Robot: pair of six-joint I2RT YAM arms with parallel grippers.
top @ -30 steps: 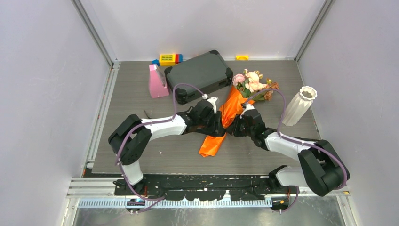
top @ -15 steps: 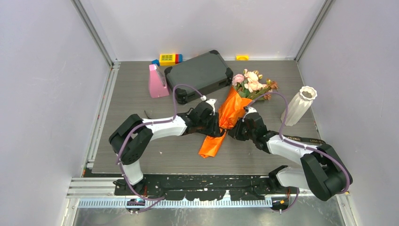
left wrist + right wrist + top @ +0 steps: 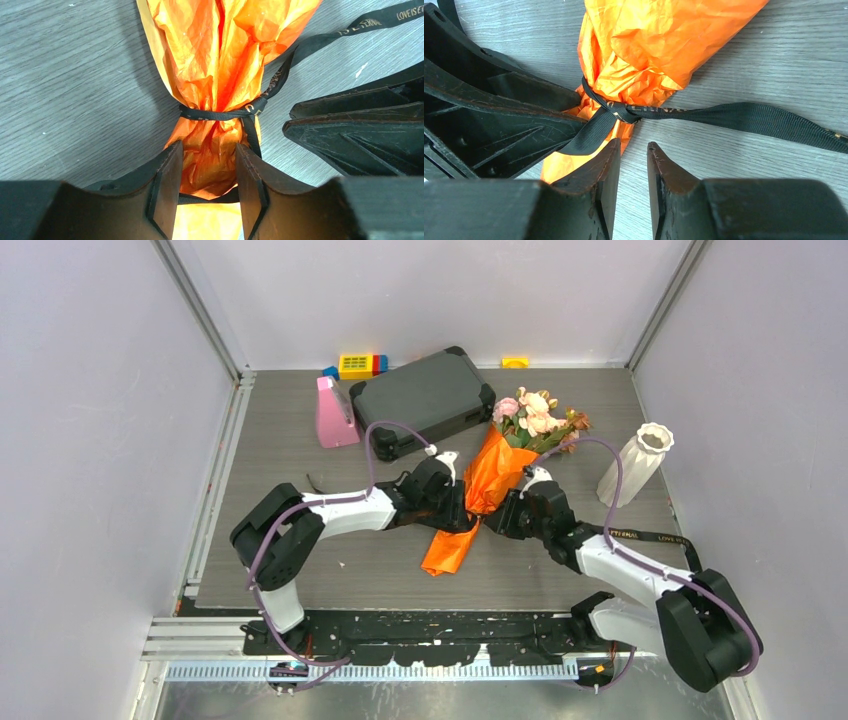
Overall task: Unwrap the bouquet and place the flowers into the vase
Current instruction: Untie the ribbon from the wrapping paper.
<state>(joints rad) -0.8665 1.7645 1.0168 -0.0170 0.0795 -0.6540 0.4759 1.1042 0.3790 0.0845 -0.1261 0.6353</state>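
The ribbon's knot lies ahead of my right gripper's fingers, so next I pinch the ribbon [image 3: 654,113] beside the knot with that gripper before my left gripper takes the ribbon's loop.
The bouquet [image 3: 492,472] lies on the table, an orange paper cone with the flowers [image 3: 535,415] at its far end. A black ribbon [image 3: 215,115] still circles its narrow neck. One loose ribbon end [image 3: 650,536] trails right across the table. My left gripper [image 3: 208,146] is shut on the crumpled paper just below the tie. In the right wrist view my right gripper [image 3: 634,144] stands beside the neck, slightly open, with bare table between its fingers. The white vase [image 3: 635,465] stands upright at the right.
A dark grey case [image 3: 425,400] lies behind the bouquet, touching the flowers' side. A pink wedge [image 3: 335,415] stands at its left. Coloured blocks [image 3: 360,365] and a small yellow block [image 3: 515,362] sit by the back wall.
My right gripper moved slightly to the right beside the neck, where the ribbon's end already lay out to the right. The bouquet shifted slightly. The left gripper kept its hold.
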